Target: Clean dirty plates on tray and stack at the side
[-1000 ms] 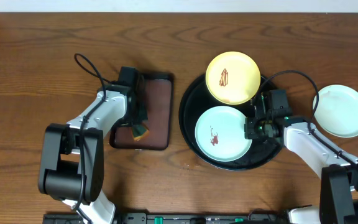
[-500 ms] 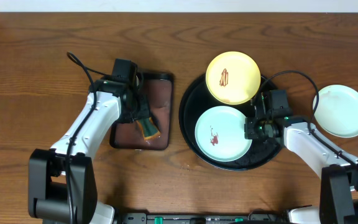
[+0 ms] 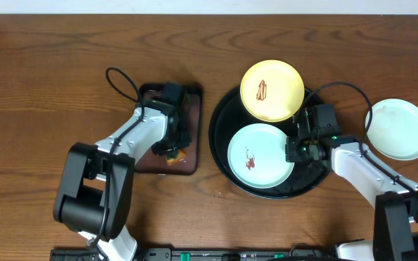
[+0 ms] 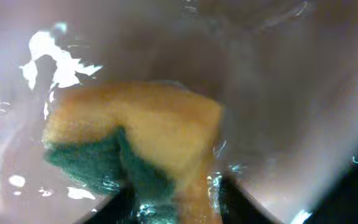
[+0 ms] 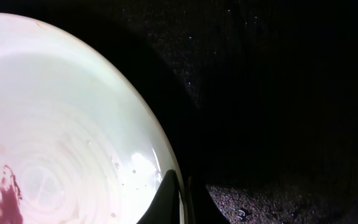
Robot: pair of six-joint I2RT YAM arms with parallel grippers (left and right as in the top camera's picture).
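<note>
The sponge is slanted in my left gripper and its green side is off-centre, so I need to open that gripper, lay the sponge flat and pinch the green side's middle [image 4: 143, 177] before I wipe.
The black tray [image 3: 223, 156] holds a pale yellow plate [image 3: 271, 90] with a red-brown smear in its middle and a mint-white plate [image 3: 260, 155] with a red smear. My right gripper [image 3: 294, 151] is shut on the right rim of that mint-white plate [image 5: 61, 137], one finger over the rim and one under it. A second mint-white plate [image 3: 398, 129] lies on the table right of the tray. My left gripper [image 3: 171, 148] is part open around a yellow and green sponge [image 4: 135, 146] over the wet brown tray.
The small rectangular dark-brown tray [image 3: 183, 98] lies left of the black tray, with my left arm over it. The black tray's speckled floor [image 5: 278, 93] fills the right part of the right wrist view. The wooden table [image 3: 49, 72] surrounds everything.
My left arm has swung to the right over the brown tray, carrying the sponge toward its near right corner. The right arm and the plates have not moved.
</note>
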